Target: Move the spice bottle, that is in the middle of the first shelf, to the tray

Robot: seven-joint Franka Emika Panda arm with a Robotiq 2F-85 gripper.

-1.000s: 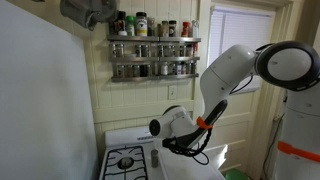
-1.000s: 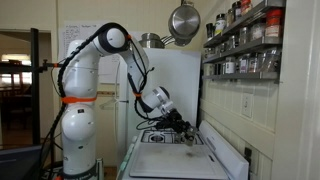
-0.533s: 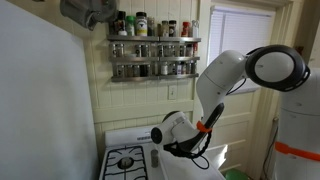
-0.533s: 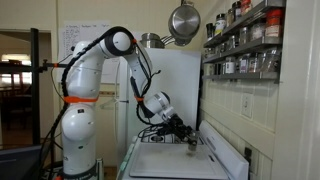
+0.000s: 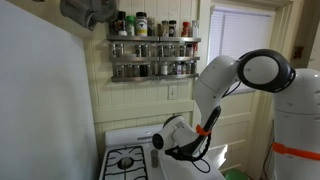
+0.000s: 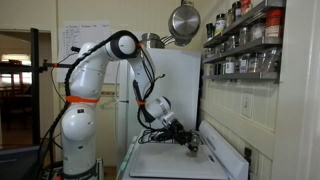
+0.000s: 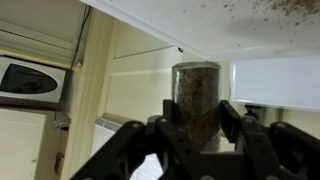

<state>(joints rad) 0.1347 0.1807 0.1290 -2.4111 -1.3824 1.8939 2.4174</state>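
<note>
The spice bottle, now low over the wide pale tray, will be let go by my gripper on the pale tray's edge [image 5: 155, 159] [image 7: 190, 27] next to the black burner grate.
In the wrist view the spice bottle [image 7: 197, 95], a small glass jar of dark contents, stands upright between my gripper's [image 7: 198, 118] two black fingers [image 7: 231, 115], which are shut on its sides. Its upper end is seen whole just below a pale surface. In an exterior view the gripper [image 6: 190, 144] hangs low over the wide pale tray [image 6: 165, 163] on the stove top, with the jar only a small dark shape at its tip. From the opposite side the gripper [image 5: 160, 152] sits beside the burner, and the tray is hard to make out there.
A three-tier wall rack [image 5: 154, 56] full of spice jars hangs above the stove, also seen edge-on. A black burner grate [image 5: 126, 161] lies next to the gripper. A steel pan [image 6: 183, 20] hangs overhead. A white appliance wall [image 6: 178, 80] stands behind the stove.
The arm has lowered, carrying the jar down and slightly forward toward the stove top. The grip on the jar is unchanged.
</note>
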